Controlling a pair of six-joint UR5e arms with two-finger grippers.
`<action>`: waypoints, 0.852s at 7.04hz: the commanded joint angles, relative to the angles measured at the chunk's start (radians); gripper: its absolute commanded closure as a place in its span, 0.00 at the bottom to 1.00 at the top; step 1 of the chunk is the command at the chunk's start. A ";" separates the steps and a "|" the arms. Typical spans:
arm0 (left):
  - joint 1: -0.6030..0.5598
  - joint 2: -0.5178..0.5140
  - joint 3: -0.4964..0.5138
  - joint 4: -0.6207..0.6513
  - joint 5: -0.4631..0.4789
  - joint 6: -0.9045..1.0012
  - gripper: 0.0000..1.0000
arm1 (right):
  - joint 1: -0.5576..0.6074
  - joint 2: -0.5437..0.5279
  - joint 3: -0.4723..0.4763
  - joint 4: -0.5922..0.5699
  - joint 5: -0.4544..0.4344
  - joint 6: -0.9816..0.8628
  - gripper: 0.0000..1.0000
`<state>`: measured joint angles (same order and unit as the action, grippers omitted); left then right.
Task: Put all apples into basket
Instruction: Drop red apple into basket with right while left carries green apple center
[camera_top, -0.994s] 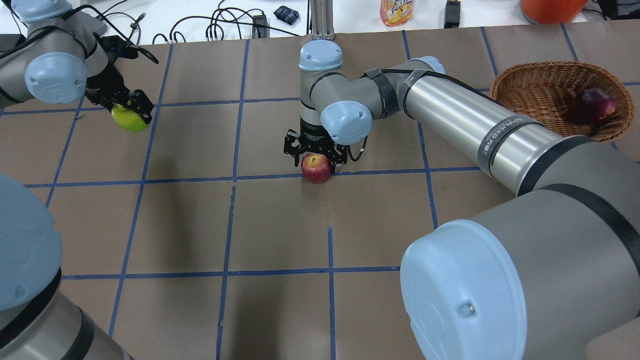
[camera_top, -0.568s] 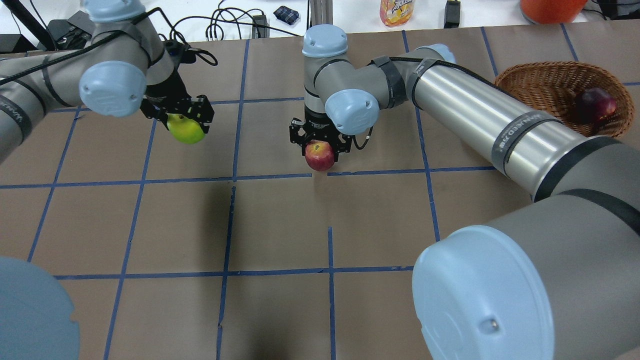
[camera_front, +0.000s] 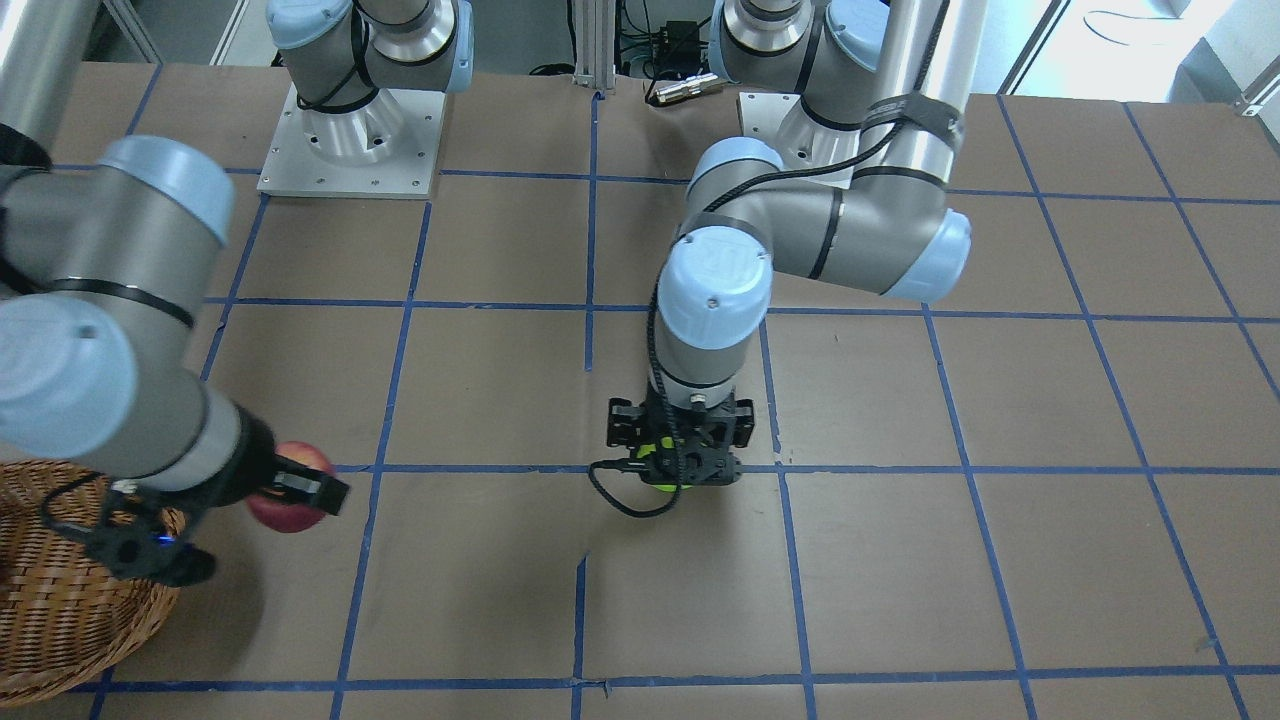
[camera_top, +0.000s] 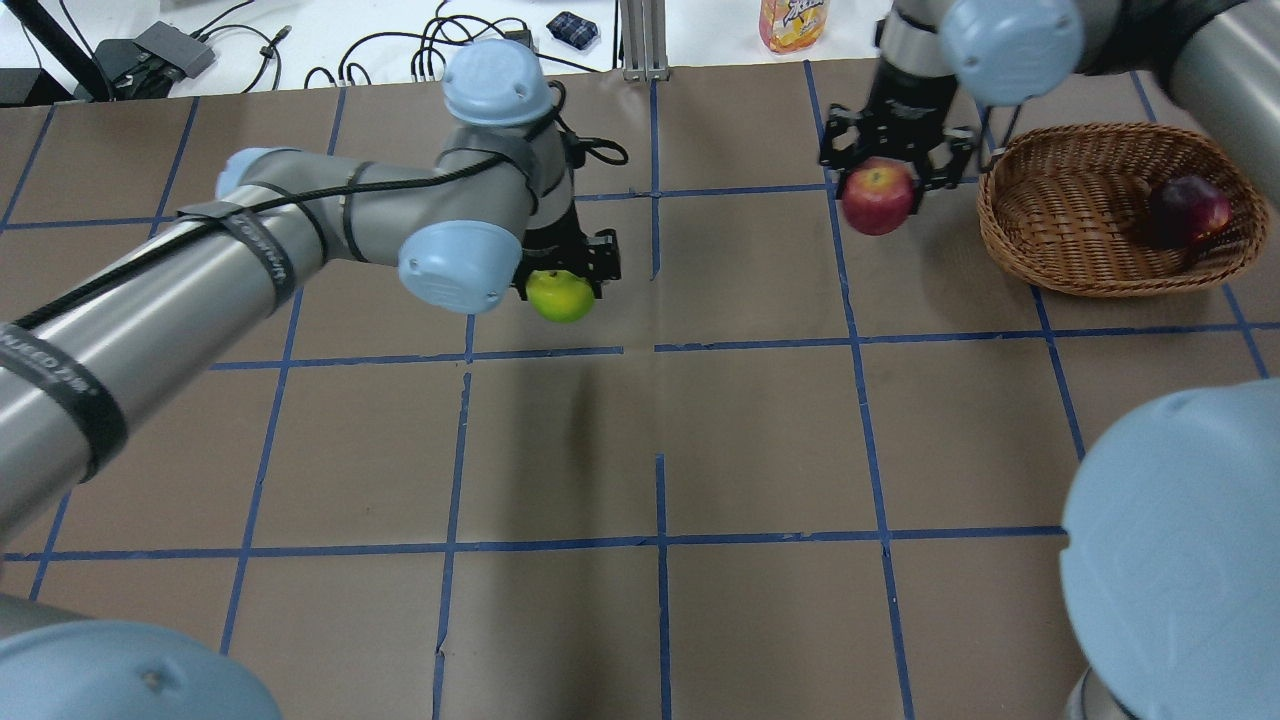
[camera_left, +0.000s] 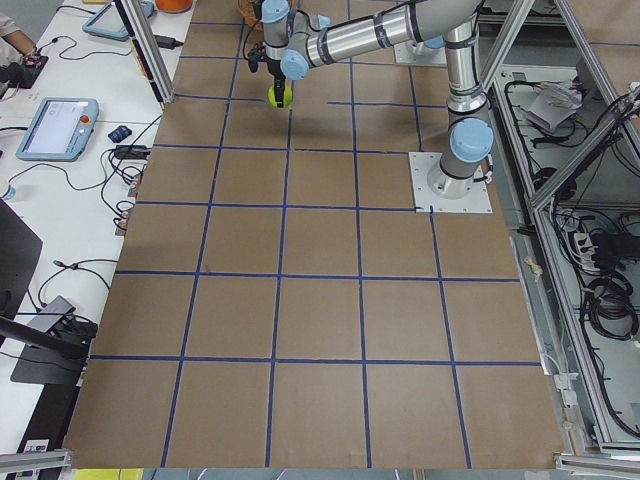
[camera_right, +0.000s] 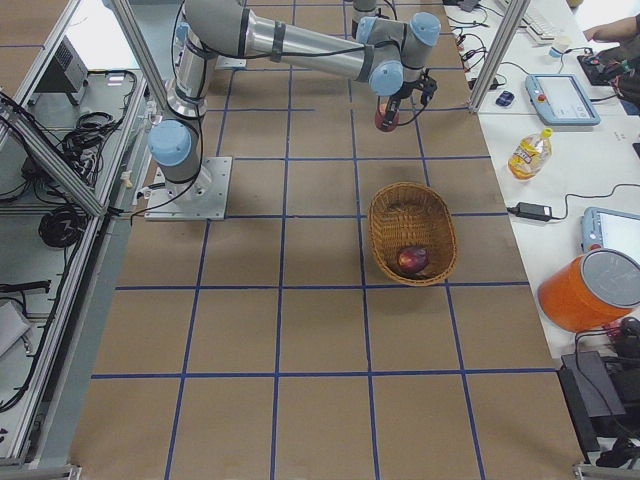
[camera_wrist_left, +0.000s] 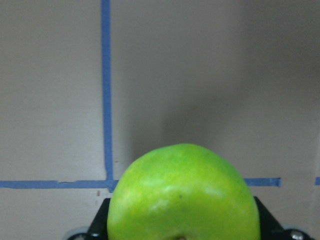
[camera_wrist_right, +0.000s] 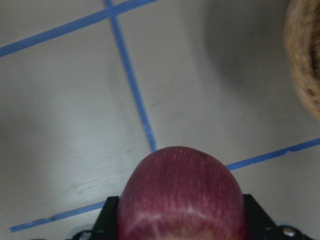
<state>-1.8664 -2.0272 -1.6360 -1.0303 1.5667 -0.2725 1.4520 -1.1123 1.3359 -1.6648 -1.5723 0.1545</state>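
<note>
Next, I release the red apple with my right gripper on the wicker basket's bottom (camera_front: 30, 564), midway between the basket's near and far rims.
My left gripper (camera_top: 562, 285) is shut on the lime green apple (camera_top: 561, 296) and holds it above the table's middle; the apple shows at the bottom middle of the left wrist view (camera_wrist_left: 184, 195) and peeks out under the gripper in the front view (camera_front: 662, 474). My right gripper (camera_top: 885, 180) is shut on the red apple (camera_top: 879, 198) and carries it in the air just left of the wicker basket (camera_top: 1075, 215). It also shows in the right wrist view (camera_wrist_right: 182, 197), with the basket's rim (camera_wrist_right: 305, 65) at the right edge. The dark maroon apple (camera_top: 1188, 210) lies inside the basket at its right end.
Brown paper with a blue tape grid (camera_top: 660, 345) covers the table. Cables (camera_top: 440, 55), a juice bottle (camera_top: 793, 22) and an orange container (camera_right: 588, 290) sit beyond the far edge. My left arm's long link (camera_top: 250, 250) crosses the left half.
My left gripper has carried the green apple right toward the table's middle. My right gripper has lifted the red apple and carried it right and away, up to the basket's left side.
</note>
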 joint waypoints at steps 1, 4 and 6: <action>-0.095 -0.082 -0.002 0.076 -0.017 -0.054 0.77 | -0.201 0.021 0.005 -0.068 -0.063 -0.375 1.00; -0.100 -0.119 -0.030 0.081 -0.019 -0.060 0.00 | -0.300 0.139 0.003 -0.267 -0.123 -0.542 1.00; -0.088 -0.041 0.014 0.018 -0.030 -0.059 0.00 | -0.320 0.169 0.012 -0.294 -0.120 -0.546 1.00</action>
<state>-1.9611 -2.1113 -1.6447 -0.9716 1.5452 -0.3287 1.1419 -0.9597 1.3430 -1.9406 -1.6919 -0.3820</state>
